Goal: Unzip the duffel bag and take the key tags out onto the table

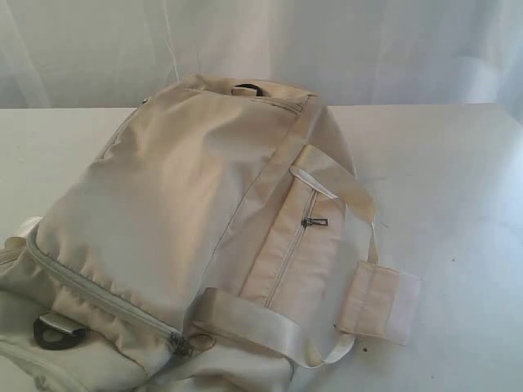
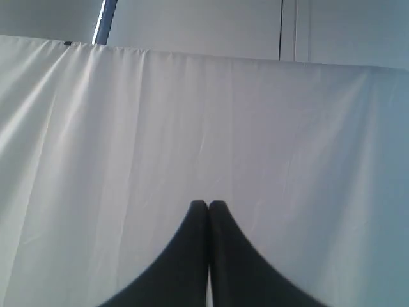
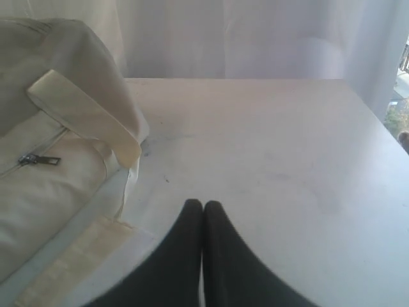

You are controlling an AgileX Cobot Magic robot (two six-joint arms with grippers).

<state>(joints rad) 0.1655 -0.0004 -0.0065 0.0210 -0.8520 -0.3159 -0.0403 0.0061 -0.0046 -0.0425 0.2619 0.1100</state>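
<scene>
My right gripper is to close on the far part of the webbing strap (image 1: 337,180) (image 3: 94,119), where it crosses the end of the side pocket beyond the zipper pull.
The cream-beige duffel bag (image 1: 180,229) lies across the white table (image 1: 458,180), filling the left and middle of the exterior view. Its grey main zipper (image 1: 98,294) runs along the near end and is zipped, with the pull (image 1: 180,345) at its right end. The side pocket's zipper pull (image 1: 314,222) faces right. The key tags are hidden. Neither arm shows in the exterior view. My left gripper (image 2: 208,203) is shut and empty, facing only a white curtain. My right gripper (image 3: 203,203) is shut and empty above the table, to the right of the bag (image 3: 57,128).
A webbing strap with a padded handle wrap (image 1: 377,302) lies on the table at the bag's right. A dark metal ring (image 1: 59,331) sits at the bag's near left corner. A white curtain (image 1: 368,49) hangs behind the table. The table's far right edge (image 3: 377,121) shows.
</scene>
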